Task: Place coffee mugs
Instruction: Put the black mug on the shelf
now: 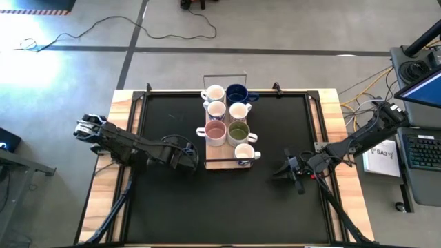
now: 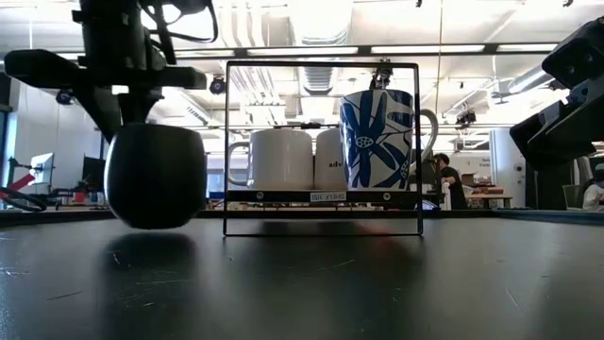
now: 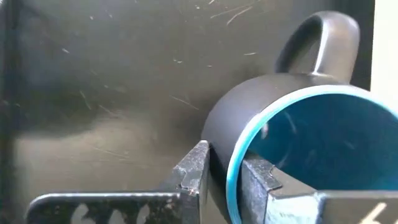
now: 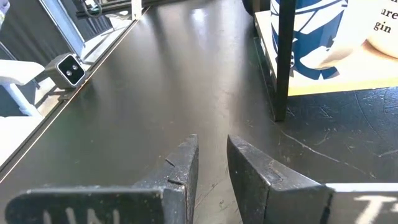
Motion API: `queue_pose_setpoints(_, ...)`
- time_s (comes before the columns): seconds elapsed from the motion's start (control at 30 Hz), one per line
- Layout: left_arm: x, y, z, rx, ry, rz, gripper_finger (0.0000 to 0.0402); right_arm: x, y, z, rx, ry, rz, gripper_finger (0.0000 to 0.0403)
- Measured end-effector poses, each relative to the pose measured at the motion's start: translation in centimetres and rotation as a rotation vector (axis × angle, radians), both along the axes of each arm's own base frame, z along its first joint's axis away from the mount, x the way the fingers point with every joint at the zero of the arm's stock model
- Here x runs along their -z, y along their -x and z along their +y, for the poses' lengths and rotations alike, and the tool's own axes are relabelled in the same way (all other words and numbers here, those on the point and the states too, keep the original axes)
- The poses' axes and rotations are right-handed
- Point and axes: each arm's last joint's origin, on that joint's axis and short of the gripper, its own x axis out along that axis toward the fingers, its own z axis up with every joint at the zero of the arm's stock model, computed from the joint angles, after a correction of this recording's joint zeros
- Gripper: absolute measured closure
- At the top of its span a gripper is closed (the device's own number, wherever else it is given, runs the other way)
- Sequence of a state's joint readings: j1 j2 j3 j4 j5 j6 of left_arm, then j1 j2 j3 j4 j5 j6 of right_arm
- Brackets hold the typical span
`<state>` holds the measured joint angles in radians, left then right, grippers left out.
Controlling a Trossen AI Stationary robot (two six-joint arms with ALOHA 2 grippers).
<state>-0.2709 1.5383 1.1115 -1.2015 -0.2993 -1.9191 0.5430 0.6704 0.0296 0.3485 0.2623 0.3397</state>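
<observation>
I will take the black mug's front rim (image 3: pixel 232 210) with my left gripper and turn the black mug's handle away, because that handle points back and would hit the pink-lined mug.
A black mug with a teal inside (image 3: pixel 249 106) hangs under my left gripper (image 1: pixel 185 157), just left of the rack; the gripper is shut on it. In the low view the black mug (image 2: pixel 156 175) has its base at or just above the black table top, and I cannot tell which. Several mugs stand in the wooden tray with a wire frame (image 1: pixel 207 164): white ones, a dark blue one (image 1: pixel 238 93), a pink-lined one (image 1: pixel 216 131), an olive one (image 1: pixel 238 131) and a blue-patterned one (image 2: pixel 377 137). My right gripper (image 1: pixel 289 169) waits open to the right of the tray, holding nothing. My left gripper has the black mug's wall at the rim (image 3: pixel 231 163), about a quarter turn from the handle (image 3: pixel 323 37). One finger (image 3: pixel 193 177) is outside the mug and one (image 3: pixel 258 180) inside. The fingers come steeply from above. The mug stays about upright, mouth up.
A black mat covers the table between wooden side strips (image 1: pixel 120 110). The tray's thin wire frame (image 2: pixel 321 64) rises above the mugs. A small camera block (image 4: pixel 65 70) sits at the mat's edge. Bare mat lies in front of the tray, between the two grippers.
</observation>
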Motion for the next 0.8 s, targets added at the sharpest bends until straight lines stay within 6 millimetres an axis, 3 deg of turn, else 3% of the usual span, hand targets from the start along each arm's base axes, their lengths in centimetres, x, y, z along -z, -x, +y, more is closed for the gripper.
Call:
queue_pose_setpoints(0.37, 0.6, -0.5, 0.0, -0.006, -0.008, -0.002, 0.0318, 0.0, 0.0, 0.0, 0.000, 0.000, 0.000, 0.0328)
queue_pose_setpoints(0.57, -0.6, -0.8, -0.2, -0.003, 0.000, -0.032, 0.0263, 0.0, 0.0, 0.0, 0.000, 0.000, 0.000, 0.0328)
queue_pose_setpoints(0.67, -1.8, -0.9, -0.4, 0.115, -0.002, -0.007, 0.0233, 0.0, 0.0, 0.0, 0.000, 0.000, 0.000, 0.0328)
queue_pose_setpoints(0.8, -3.4, -0.8, -0.6, 0.447, -0.001, 0.109, 0.0210, 0.0, 0.0, 0.0, 0.000, 0.000, 0.000, 0.0328)
